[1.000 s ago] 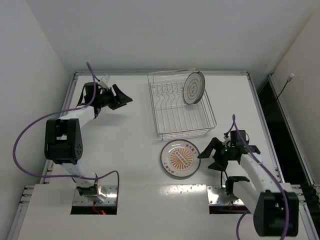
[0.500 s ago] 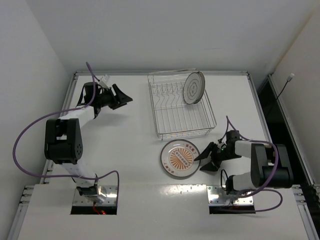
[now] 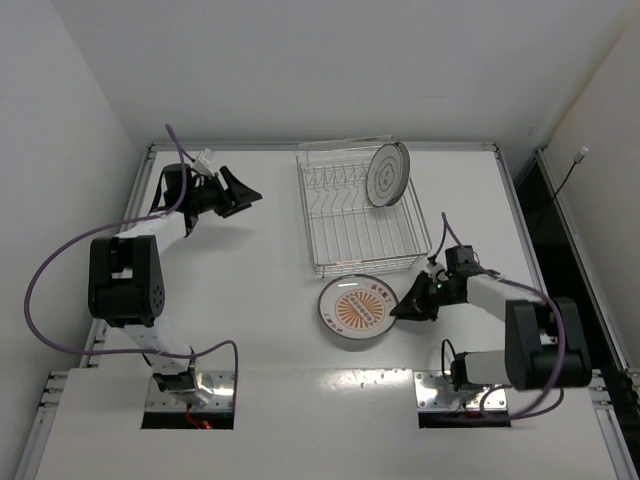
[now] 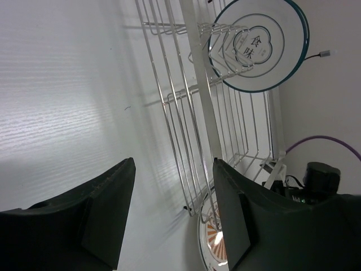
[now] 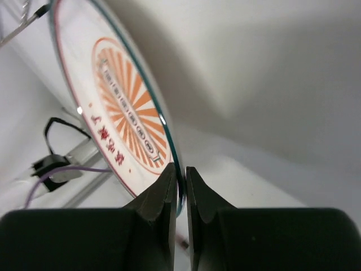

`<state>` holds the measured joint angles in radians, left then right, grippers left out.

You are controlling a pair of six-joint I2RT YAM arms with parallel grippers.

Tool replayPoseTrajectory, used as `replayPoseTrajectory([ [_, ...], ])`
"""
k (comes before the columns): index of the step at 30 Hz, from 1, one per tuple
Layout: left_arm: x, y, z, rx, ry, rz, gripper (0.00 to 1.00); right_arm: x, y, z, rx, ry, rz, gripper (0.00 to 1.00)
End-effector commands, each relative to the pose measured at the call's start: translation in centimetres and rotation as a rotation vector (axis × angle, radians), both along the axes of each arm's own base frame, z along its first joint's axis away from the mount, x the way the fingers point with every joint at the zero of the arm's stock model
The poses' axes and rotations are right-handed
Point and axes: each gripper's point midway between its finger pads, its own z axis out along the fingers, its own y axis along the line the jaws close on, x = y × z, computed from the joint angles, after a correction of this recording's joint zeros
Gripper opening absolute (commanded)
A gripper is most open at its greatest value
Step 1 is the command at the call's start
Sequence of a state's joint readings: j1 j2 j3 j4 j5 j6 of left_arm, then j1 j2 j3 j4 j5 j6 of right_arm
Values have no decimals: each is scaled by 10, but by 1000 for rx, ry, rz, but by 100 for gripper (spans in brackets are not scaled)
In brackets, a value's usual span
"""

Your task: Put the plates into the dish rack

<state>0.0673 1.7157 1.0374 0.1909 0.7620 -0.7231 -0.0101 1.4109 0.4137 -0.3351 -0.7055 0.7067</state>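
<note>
I will release the sunburst plate with my right gripper in the rack slot (image 3: 372,181) facing the white plate's grey rings.
A plate with an orange sunburst centre (image 3: 356,310) is held tilted just above the table, just in front of the dish rack (image 3: 345,255). My right gripper (image 3: 408,306) is shut on that plate's right rim; the wrist view shows the thin rim (image 5: 176,179) pinched between both fingers. A second plate, white with grey rings (image 3: 386,176), stands upright at the rack's back right corner and also shows in the left wrist view (image 4: 258,45). My left gripper (image 3: 250,195) hovers open and holds nothing at the table's back left, well away from the rack.
The rack's wire side (image 4: 197,107) runs through the left wrist view, with the sunburst plate (image 4: 211,237) just past its end. White walls enclose the table on the left, back and right. A purple cable (image 3: 60,270) loops from the left arm.
My right gripper moved left to the sunburst plate's rim and went from open to shut on it. The plate shifted slightly left. The left arm barely moved.
</note>
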Motion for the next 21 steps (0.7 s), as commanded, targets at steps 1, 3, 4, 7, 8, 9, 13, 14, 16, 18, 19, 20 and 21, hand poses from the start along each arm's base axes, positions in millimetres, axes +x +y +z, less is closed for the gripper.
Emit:
replayPoseTrajectory([
  [1,5,3,16,-8,-55,-4,54,-8,-6,11,-95,-63,13,0],
  [3,6,4,15,-4,-54,4,54,-16,-10,20,-137,-72,13,0],
  [4,5,4,14,-5,-45,4,54,-12,-10,30,-151,-110,16,0],
  [7,8,10,13,7,-51,20,54,-10,-18,69,-221,-223,0,0],
  [8,8,10,13,7,-51,20,54,-8,-25,77,-267,-250,-21,0],
  [9,8,10,13,7,-51,20,54,-19,-27,88,-297,-264,8,0],
  [13,9,11,13,11,-50,28,54,3,-47,170,-432,-480,-17,0],
  [14,9,11,13,11,-50,28,54,9,-58,186,-494,-524,-47,0],
  [16,8,11,11,10,-41,28,54,29,-72,235,-579,-635,-100,0],
  [18,8,10,8,2,-25,32,54,54,-93,282,-682,-747,-209,0],
  [19,9,10,9,3,-34,32,54,64,-101,304,-713,-806,-266,0],
  [20,9,10,9,-4,-29,35,54,79,-107,323,-733,-877,-329,0],
  [21,9,10,9,-4,-29,35,54,89,-119,332,-782,-900,-392,0],
])
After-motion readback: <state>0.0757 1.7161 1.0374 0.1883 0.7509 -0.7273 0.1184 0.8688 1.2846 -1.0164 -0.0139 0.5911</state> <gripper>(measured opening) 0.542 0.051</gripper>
